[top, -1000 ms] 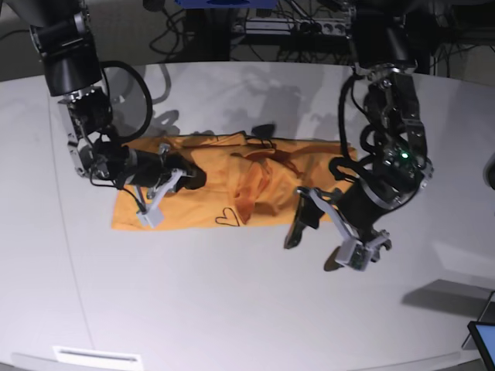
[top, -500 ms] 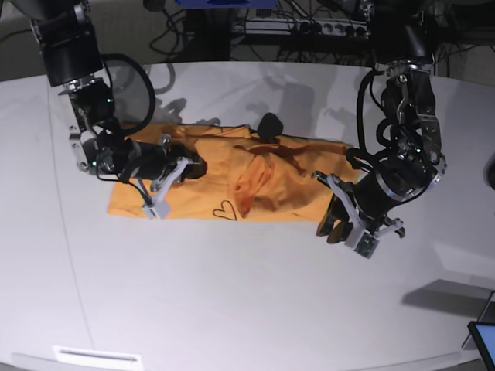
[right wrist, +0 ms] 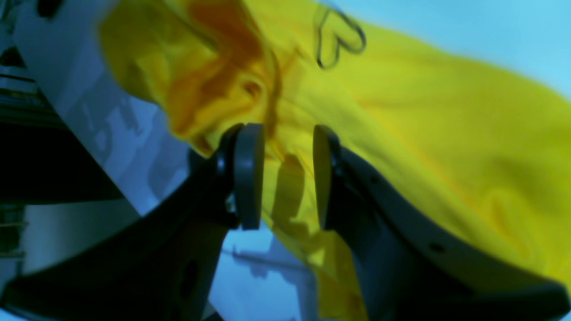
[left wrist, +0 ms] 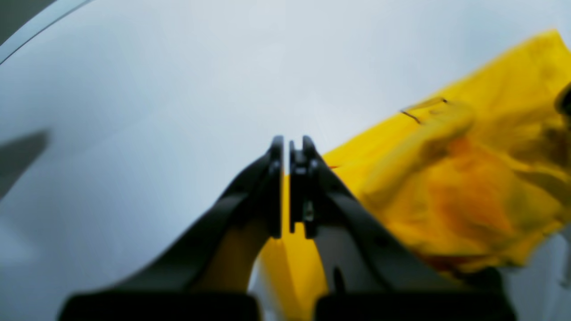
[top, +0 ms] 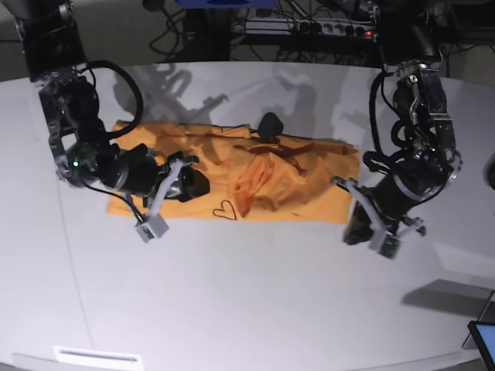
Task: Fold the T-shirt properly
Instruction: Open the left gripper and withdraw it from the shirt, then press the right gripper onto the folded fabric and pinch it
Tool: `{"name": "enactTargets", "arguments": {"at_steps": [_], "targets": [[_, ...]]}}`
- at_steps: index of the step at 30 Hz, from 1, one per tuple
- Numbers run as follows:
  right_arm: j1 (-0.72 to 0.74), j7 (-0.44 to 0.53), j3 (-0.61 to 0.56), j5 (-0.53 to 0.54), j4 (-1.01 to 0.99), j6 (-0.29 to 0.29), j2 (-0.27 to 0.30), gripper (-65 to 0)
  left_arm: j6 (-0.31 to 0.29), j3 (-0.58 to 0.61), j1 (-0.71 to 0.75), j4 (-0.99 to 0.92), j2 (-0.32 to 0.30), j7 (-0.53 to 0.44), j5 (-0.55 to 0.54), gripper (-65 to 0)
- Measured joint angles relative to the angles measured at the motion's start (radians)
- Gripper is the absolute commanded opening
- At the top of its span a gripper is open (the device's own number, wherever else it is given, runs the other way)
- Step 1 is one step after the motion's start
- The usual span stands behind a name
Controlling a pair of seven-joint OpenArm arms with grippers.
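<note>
The robot's right gripper needs to next close on its way to the far end of the T-shirt's bunched middle fold (top: 252,153) (right wrist: 184,124), close to the small black object, and then press down there.
The orange-yellow T-shirt (top: 309,185) lies spread across the white table (top: 247,309), bunched in the middle, with a small dark heart outline (top: 224,210) near its front edge. My left gripper (top: 354,224) is at the shirt's front right corner. In the left wrist view its jaws (left wrist: 285,142) are pressed together with nothing between them. My right gripper (top: 189,183) hovers over the shirt's left part. Its pads (right wrist: 250,174) stand apart, with the T-shirt (right wrist: 424,111) and the heart outline (right wrist: 339,40) behind the gap.
A small black object (top: 269,124) sits at the shirt's far edge near the collar. Cables and a power strip (top: 309,27) run behind the table. A screen corner (top: 483,340) shows at the lower right, and a white label (top: 97,357) lies at the front left edge.
The left gripper swung to the shirt's front right corner and closed there on nothing. The right gripper's jaws parted over the left part, and its wrist dropped toward the front edge.
</note>
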Motion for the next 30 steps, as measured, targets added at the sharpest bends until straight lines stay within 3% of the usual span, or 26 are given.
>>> {"name": "enactTargets", "arguments": {"at_steps": [8, 14, 20, 25, 30], "targets": [[0.000, -0.090, -0.007, 0.009, 0.118, 0.003, -0.040, -46.4, 0.002, -0.172, 0.028, 0.000, -0.022, -0.002, -0.001, -65.0], [0.002, -0.159, -0.008, 0.002, 0.125, 0.003, -0.123, -47.0, 0.003, -0.284, 0.091, -0.015, -0.060, 0.000, 0.003, -65.0], [0.040, -0.176, -0.069, -0.005, 0.125, 0.003, -0.157, -63.5, 0.003, -0.330, 0.100, -0.117, -0.113, -0.001, -0.002, -65.0], [0.055, -0.175, -0.134, 0.003, 0.110, 0.005, -0.167, -64.7, 0.006, -0.349, 0.105, -0.206, -0.148, -0.002, 0.002, -65.0], [0.095, -0.172, -0.133, -0.008, -0.034, 0.007, -0.221, -64.7, 0.006, -0.347, 0.117, -0.223, -0.163, -0.013, 0.003, -65.0]]}}
